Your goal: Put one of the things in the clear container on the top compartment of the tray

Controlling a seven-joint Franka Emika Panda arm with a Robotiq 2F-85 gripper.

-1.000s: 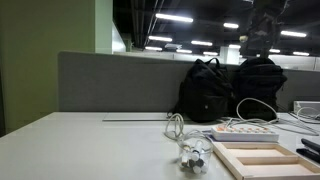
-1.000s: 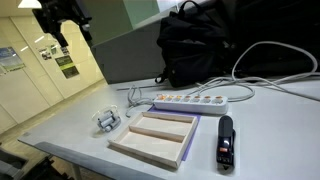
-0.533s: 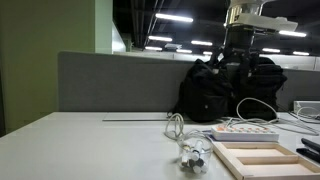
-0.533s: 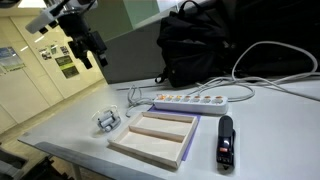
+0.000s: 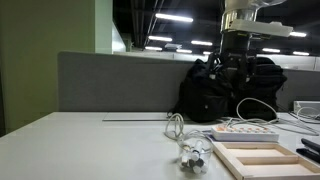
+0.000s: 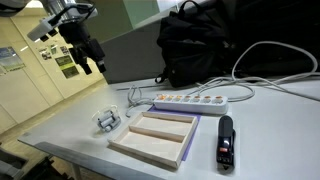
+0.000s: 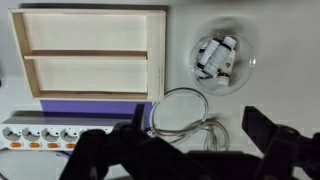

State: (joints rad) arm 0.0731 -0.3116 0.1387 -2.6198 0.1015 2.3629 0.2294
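The robot's gripper needs to next reach into the clear container and close on the middle of the white piece (image 5: 191, 156) (image 7: 218, 57) that lies on top.
The clear container (image 7: 222, 57) sits on the white table with small pale labelled cylinders inside; it also shows in both exterior views (image 5: 195, 155) (image 6: 107, 121). The light wooden tray (image 7: 156, 55) lies beside it, its compartments empty, and is seen in both exterior views (image 5: 262, 160) (image 6: 155, 137). My gripper (image 7: 190, 150) is open and empty, its dark fingers spread at the bottom of the wrist view. It hangs high above the table in both exterior views (image 5: 240, 50) (image 6: 88, 55), well clear of the container.
A white power strip (image 7: 40, 133) (image 6: 200, 101) lies along the tray, with a looped white cable (image 7: 180, 115) near the container. A purple sheet (image 7: 90, 106) lies under the tray. A black stapler-like object (image 6: 226, 143) and black backpacks (image 6: 200, 45) are nearby.
The gripper has come down and moved across toward the area over the container; most of that motion was earlier, with only a slight shift in the last half second.
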